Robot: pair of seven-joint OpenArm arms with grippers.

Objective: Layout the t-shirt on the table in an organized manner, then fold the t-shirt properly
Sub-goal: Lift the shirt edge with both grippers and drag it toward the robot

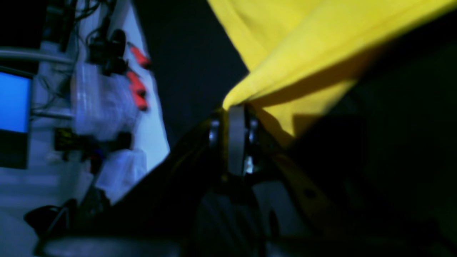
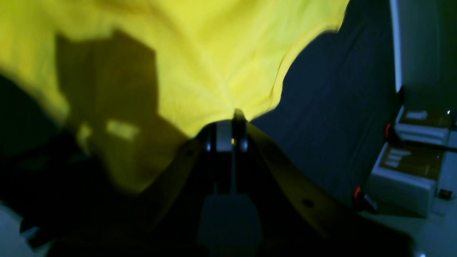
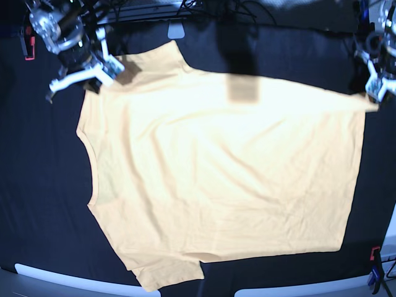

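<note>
Next, my left gripper releases the t-shirt's corner on the shirt's side edge [image 3: 357, 166], well above the lower red clamp.
The pale yellow-orange t-shirt [image 3: 216, 173] lies spread over most of the black table [image 3: 37, 185], with a few soft wrinkles. At the top left of the base view, my right gripper [image 3: 114, 69] is shut on a corner of the shirt. The right wrist view shows the same thing: the right gripper [image 2: 234, 116] pinches the yellow t-shirt [image 2: 214, 53], which fans out from it. My left gripper [image 3: 373, 98] holds the shirt's top right corner, pulled into a point. Seen from the left wrist, the left gripper [image 1: 235, 107] is shut on the t-shirt [image 1: 303, 43].
Red clamps [image 1: 137, 85] sit on the table edge beside a blue screen [image 1: 14, 101] and cables. Cardboard boxes [image 2: 410, 171] stand past the table's edge. Another red clamp [image 3: 374, 253] is at the lower right. A white rim [image 3: 62, 275] runs along the front.
</note>
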